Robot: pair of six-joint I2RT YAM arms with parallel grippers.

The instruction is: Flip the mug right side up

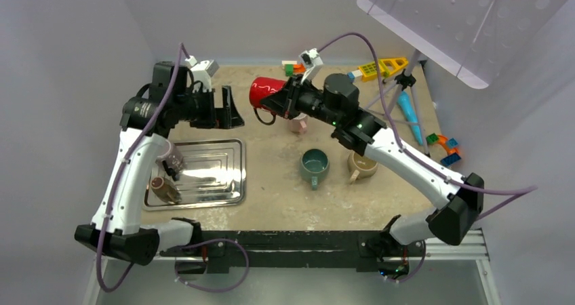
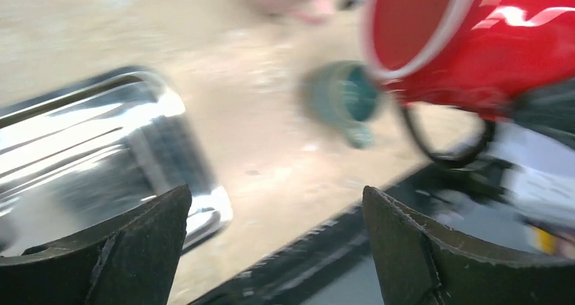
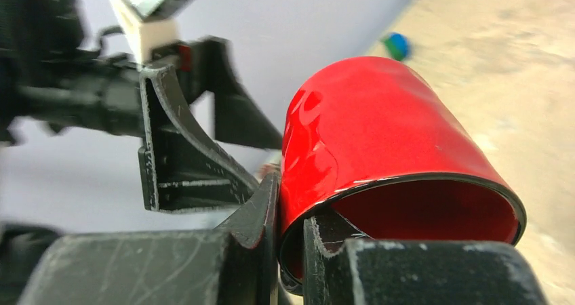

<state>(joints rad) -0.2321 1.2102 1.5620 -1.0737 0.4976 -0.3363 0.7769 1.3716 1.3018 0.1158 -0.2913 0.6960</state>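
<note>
I need to release the red mug with my right gripper on the table [image 1: 275, 154] between the metal tray and the teal mug.
The red mug [image 1: 266, 90] hangs in the air on its side, over the back of the table, with its black handle [image 1: 264, 117] pointing down. My right gripper [image 1: 279, 102] is shut on its rim; in the right wrist view one finger is inside the mouth and one outside the wall, with the gripper [image 3: 291, 203] at the mug's [image 3: 380, 135] left edge. My left gripper [image 1: 230, 108] is open and empty, just left of the mug. In the left wrist view the mug [image 2: 474, 41] is at the upper right, beyond the gripper [image 2: 274, 203].
A metal tray [image 1: 230, 183] lies front left, with a brown object [image 1: 165, 190] at its left end. A teal mug [image 1: 314, 164] and a tan mug [image 1: 361, 165] stand mid-table. A pink mug [image 1: 298, 123] sits under my right arm. Toys and a tripod [image 1: 407, 88] are back right.
</note>
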